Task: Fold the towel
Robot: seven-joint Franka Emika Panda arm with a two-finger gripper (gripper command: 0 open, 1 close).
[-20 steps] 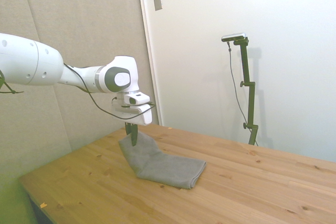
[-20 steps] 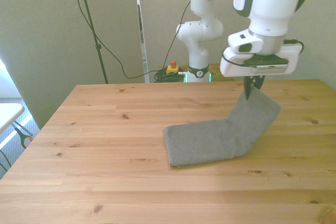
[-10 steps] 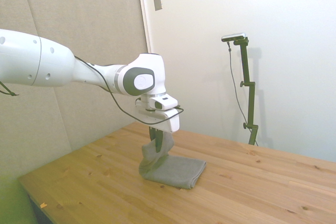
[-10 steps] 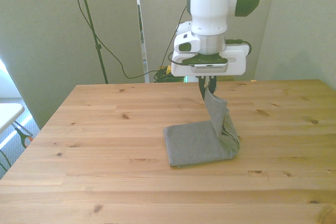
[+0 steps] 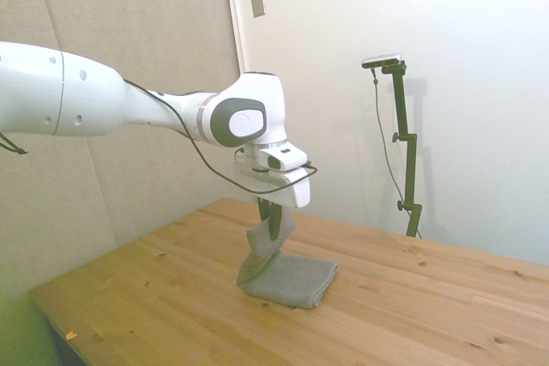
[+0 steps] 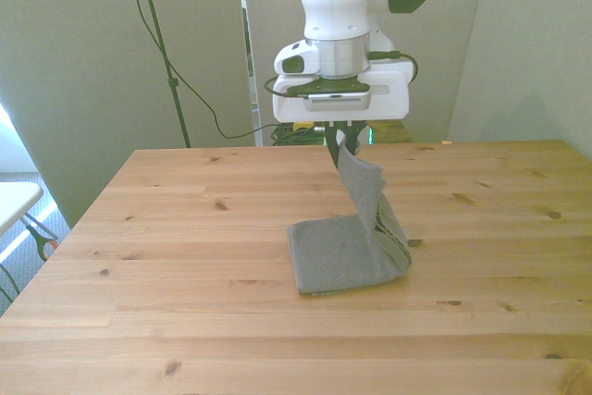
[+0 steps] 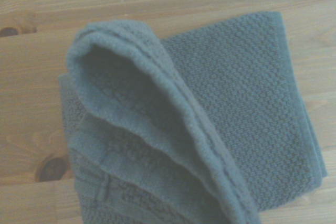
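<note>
My gripper needs to let go of the grey towel's raised end on the flat part [image 6: 307,243] [image 7: 279,142], near its outer edge.
The grey towel [image 6: 344,252] lies partly flat on the wooden table [image 6: 185,228], and one end of it rises steeply up to my gripper [image 6: 339,147]. The gripper is shut on that raised end, above the flat part. From the side, the gripper [image 5: 268,210] holds the lifted end of the towel [image 5: 292,279] over its left portion. Close up in the wrist view, the raised layered edge of the towel [image 7: 157,129] curls over the flat half beneath.
A dark knot marks the table [image 6: 453,303] just right of the towel in the front view. Bare wood [image 5: 429,315] stretches around the cloth on all sides. Cables and a thin stand [image 6: 162,53] rise behind the table's far edge.
The gripper has carried the towel's lifted end toward the front view's left, from above the cloth's right part to above its flat half. The raised part now stands steeper.
</note>
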